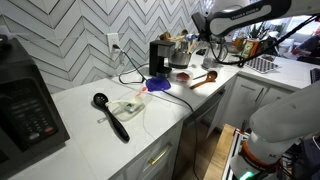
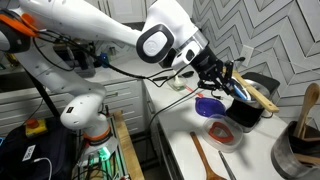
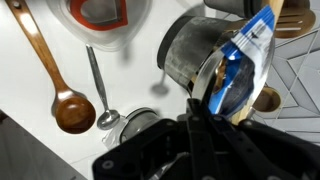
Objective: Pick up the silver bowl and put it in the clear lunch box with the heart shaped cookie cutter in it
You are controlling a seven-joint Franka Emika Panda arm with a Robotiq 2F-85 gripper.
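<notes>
Next, my gripper lets go of the silver bowl over the heart shaped cookie cutter inside the clear lunch box [image 1: 183,76] [image 3: 103,18]. The bowl now hangs tilted high above the counter, so it needs to come down first.
The silver bowl [image 3: 190,50] hangs tilted in my gripper [image 3: 197,108], which is shut on its rim; a blue object [image 3: 243,58] shows at its mouth. In an exterior view the gripper [image 2: 236,90] holds the bowl [image 2: 246,112] high above the counter, with the blue object [image 2: 209,105] inside it. The clear lunch box [image 3: 100,30] with the red-pink heart shaped cookie cutter [image 3: 100,12] lies on the counter at the top of the wrist view, apart from the bowl. It also shows in both exterior views [image 2: 222,134] [image 1: 183,75].
A wooden spoon [image 3: 50,75] [image 2: 205,155] and a metal spoon [image 3: 97,90] lie next to the lunch box. A dark utensil pot [image 2: 295,150] stands close by. Farther along the counter are a clear container with pale contents [image 1: 128,105], a black ladle [image 1: 112,118] and a microwave [image 1: 25,105].
</notes>
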